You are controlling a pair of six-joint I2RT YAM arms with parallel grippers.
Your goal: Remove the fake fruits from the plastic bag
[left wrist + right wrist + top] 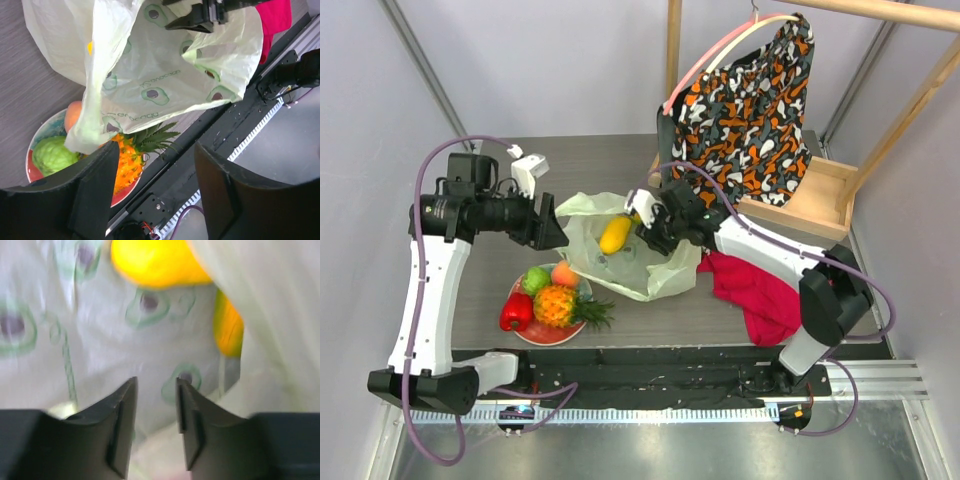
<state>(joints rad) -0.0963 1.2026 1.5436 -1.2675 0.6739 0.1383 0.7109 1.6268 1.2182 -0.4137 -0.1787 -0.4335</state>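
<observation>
The bag's rim hangs loose by my left gripper; next I pinch that rim [569, 256], steadying the bag before my right gripper lifts the larger mango.
The pale yellow-green plastic bag [625, 272] lies mid-table, its mouth open upward. A yellow-orange mango [615, 235] shows in the opening. My right gripper [646, 228] sits at the bag's mouth just right of the mango, jaws a narrow gap apart with nothing between them. In the right wrist view the gripper [156, 382] faces bag film [90, 340], with one mango [155, 260] above and a second yellow fruit [229, 325] further right. My left gripper [552, 232] is open and empty by the bag's left edge. The pineapple [557, 305], green fruit [536, 279], peach [565, 273] and red piece [516, 312] lie on the plate [556, 339].
A red cloth [760, 290] lies right of the bag. A patterned garment [750, 100] hangs on a wooden rack [800, 192] at the back right. The black base rail [650, 375] runs along the near edge. The left wrist view shows the bag [165, 75] over the pineapple [127, 160].
</observation>
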